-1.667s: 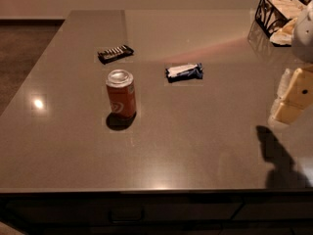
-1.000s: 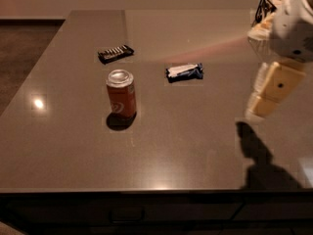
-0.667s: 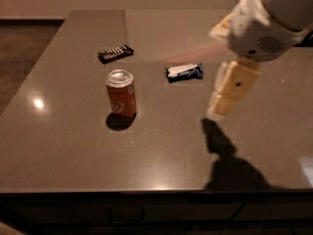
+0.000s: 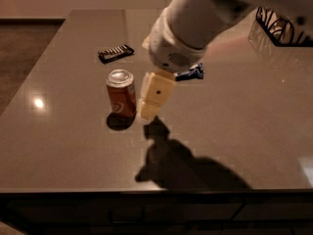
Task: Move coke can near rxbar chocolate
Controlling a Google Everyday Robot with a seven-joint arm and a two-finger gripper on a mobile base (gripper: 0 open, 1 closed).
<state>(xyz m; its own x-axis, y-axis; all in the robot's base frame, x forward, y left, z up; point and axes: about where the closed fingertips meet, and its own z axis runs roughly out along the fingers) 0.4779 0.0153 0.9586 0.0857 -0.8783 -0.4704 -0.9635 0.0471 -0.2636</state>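
I should grip the upper half (image 4: pixel 121 88) of the coke can next, keeping its lower part clear below my fingers.
The coke can (image 4: pixel 121 93) stands upright on the grey table (image 4: pixel 73 146), left of centre. The rxbar chocolate (image 4: pixel 115 53) lies flat behind it, toward the far left. My gripper (image 4: pixel 150 102) hangs from the white arm just to the right of the can, very near it, with its cream fingers pointing down. Nothing shows between the fingers.
A dark blue-and-white crumpled wrapper (image 4: pixel 191 73) lies partly hidden behind the arm. A black wire basket (image 4: pixel 283 27) stands at the far right back. The table's front edge runs along the bottom of the view.
The arm has swept from the right edge leftward across the table and now hangs next to the can. The can and the wrappers have not moved.
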